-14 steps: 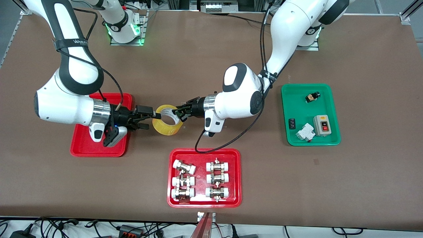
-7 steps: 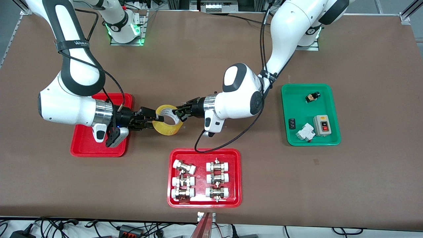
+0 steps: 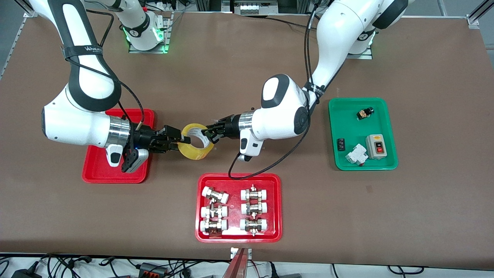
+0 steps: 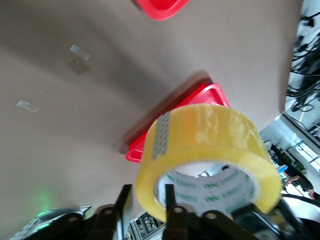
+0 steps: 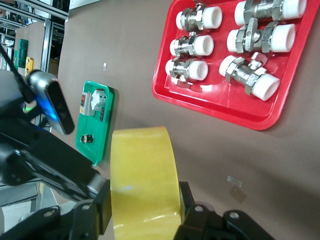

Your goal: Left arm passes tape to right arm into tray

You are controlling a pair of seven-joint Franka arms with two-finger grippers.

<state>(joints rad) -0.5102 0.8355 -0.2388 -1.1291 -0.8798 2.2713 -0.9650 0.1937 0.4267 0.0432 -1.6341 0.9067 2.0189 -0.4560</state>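
Note:
The robot's right gripper should release the yellowish tape, now hanging between both grippers, around the middle of the plain red tray (image 3: 123,144).
The yellowish tape (image 3: 193,151) hangs in the air between both grippers, over the bare table beside the plain red tray (image 3: 96,170). My right gripper (image 3: 180,140) is shut across the roll's width, which shows in the right wrist view (image 5: 142,170). My left gripper (image 3: 208,134) has one finger inside the white core and one outside. In the left wrist view its jaws (image 4: 148,190) stand slightly apart around the tape's wall (image 4: 210,135), with a slim gap at the outer finger. The tray (image 4: 205,95) lies below the roll.
A wider red tray (image 3: 235,181) of white-capped metal fittings lies nearer the front camera and shows in the right wrist view (image 5: 240,112). A green tray (image 3: 335,131) with small electrical parts lies toward the left arm's end; it also shows there (image 5: 92,125).
My right gripper, open at the tape a second ago, has barely moved and shut across it. The left arm has barely shifted; the tape stays in place.

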